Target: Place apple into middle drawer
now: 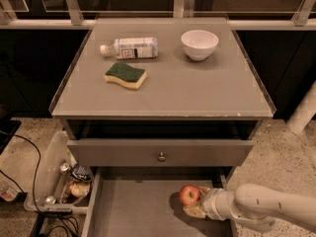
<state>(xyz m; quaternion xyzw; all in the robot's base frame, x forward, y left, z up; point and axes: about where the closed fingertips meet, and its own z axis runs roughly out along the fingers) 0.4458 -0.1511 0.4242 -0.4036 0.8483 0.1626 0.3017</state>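
I will let the apple go from my gripper on the grey bottom of the middle drawer, at the apple's shadow (176,205).
The red apple (189,194) with yellowish patches is inside the open middle drawer (133,206), a flat grey floor with low side walls, toward its right side. My gripper (195,204) reaches in from the lower right on a white arm, and its fingers sit right against the apple, one above and one below it. The apple casts a shadow on the drawer floor to its left.
Above is a drawer front with a small round knob (161,157). On the cabinet top (197,90) lie a plastic bottle (129,48), a green and yellow sponge (125,75) and a white bowl (199,44). A clear bin of clutter (59,179) stands on the floor at left.
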